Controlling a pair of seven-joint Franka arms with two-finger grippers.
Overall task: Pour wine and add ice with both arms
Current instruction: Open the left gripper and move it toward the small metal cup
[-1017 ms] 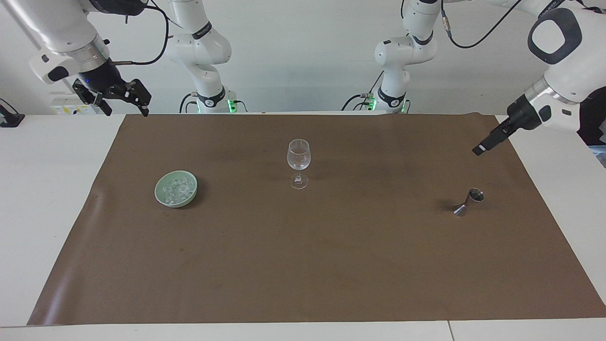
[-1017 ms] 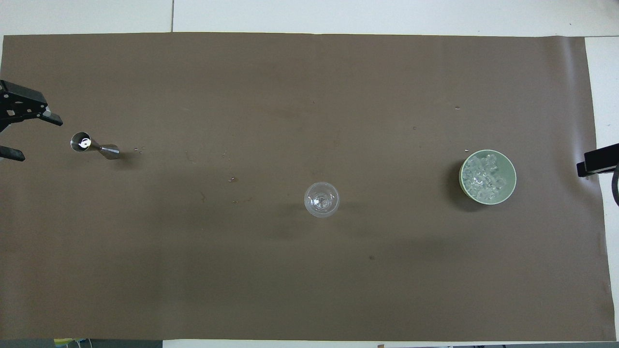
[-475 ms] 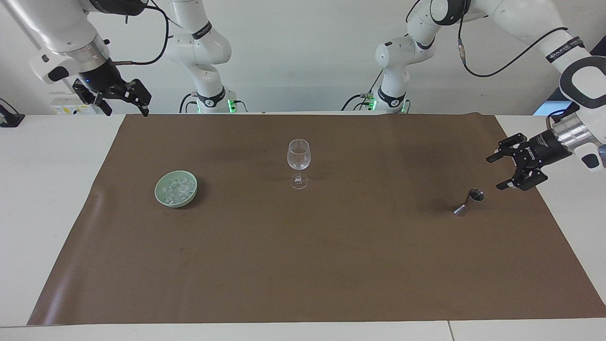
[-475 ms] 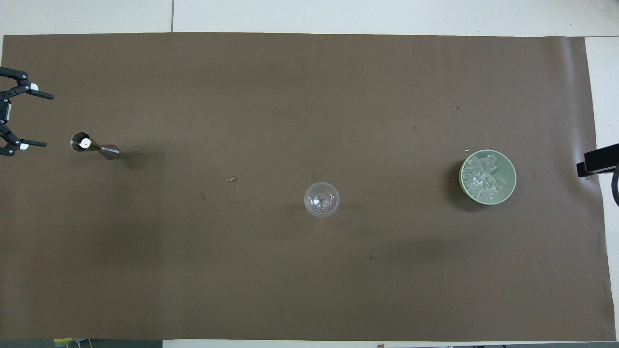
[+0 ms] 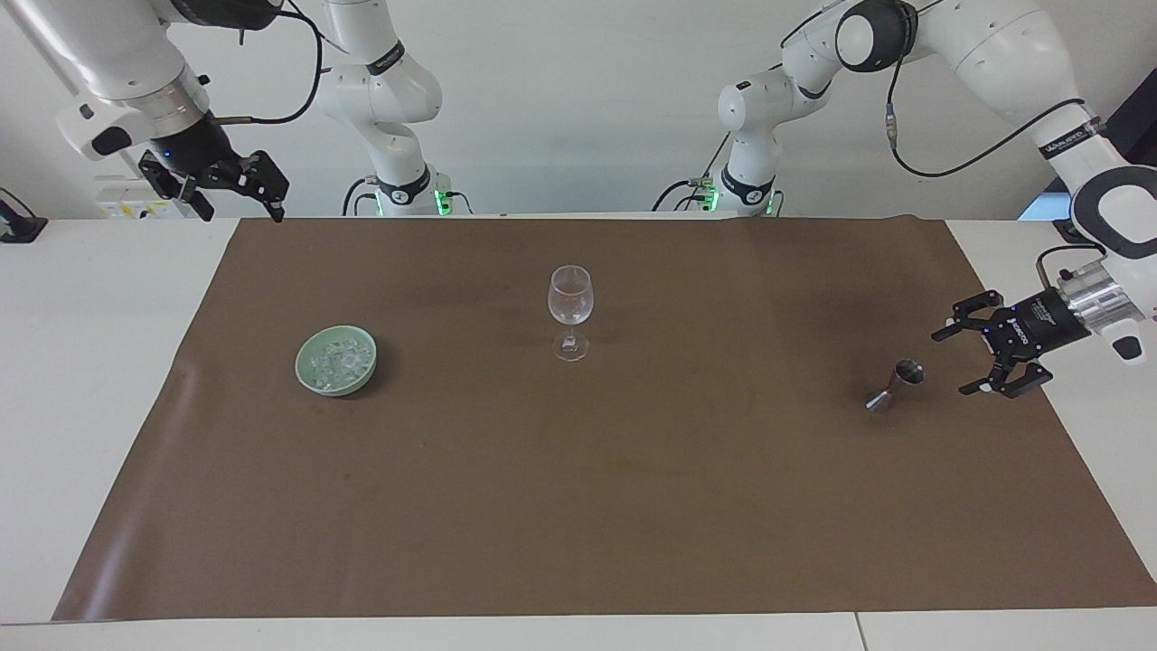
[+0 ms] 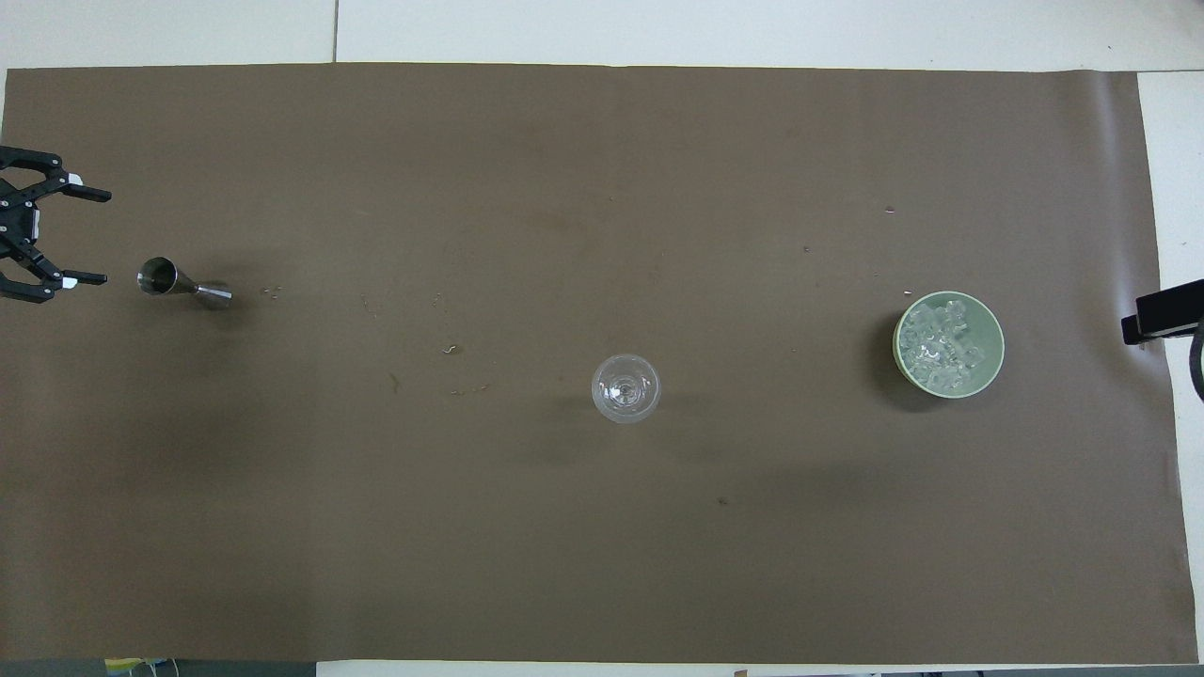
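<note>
Next, my left gripper grips the narrow middle (image 6: 196,288) of the metal jigger, just under the jigger's upper cup.
A clear stemmed wine glass (image 5: 570,307) stands upright mid-mat; it also shows in the overhead view (image 6: 625,387). The ice (image 5: 339,362) is heaped in a pale green bowl (image 5: 303,371) toward the right arm's end, and both show from overhead: ice (image 6: 941,343), bowl (image 6: 995,362). A small metal jigger (image 5: 895,384) (image 6: 179,280) stands toward the left arm's end. My left gripper (image 5: 949,363) (image 6: 105,237) is open, near the jigger but higher than it, apart from it. My right gripper (image 5: 241,214) is open and empty, raised over the bowl's end of the mat.
A brown mat (image 5: 578,497) covers most of the white table. A few small droplets or specks lie on the mat (image 6: 451,350) between the jigger and the glass. Only the right gripper's edge (image 6: 1152,320) shows from overhead.
My left gripper has come down from above the mat's edge and turned, still tilted downward, with its open fingers facing the jigger. The right arm has not moved.
</note>
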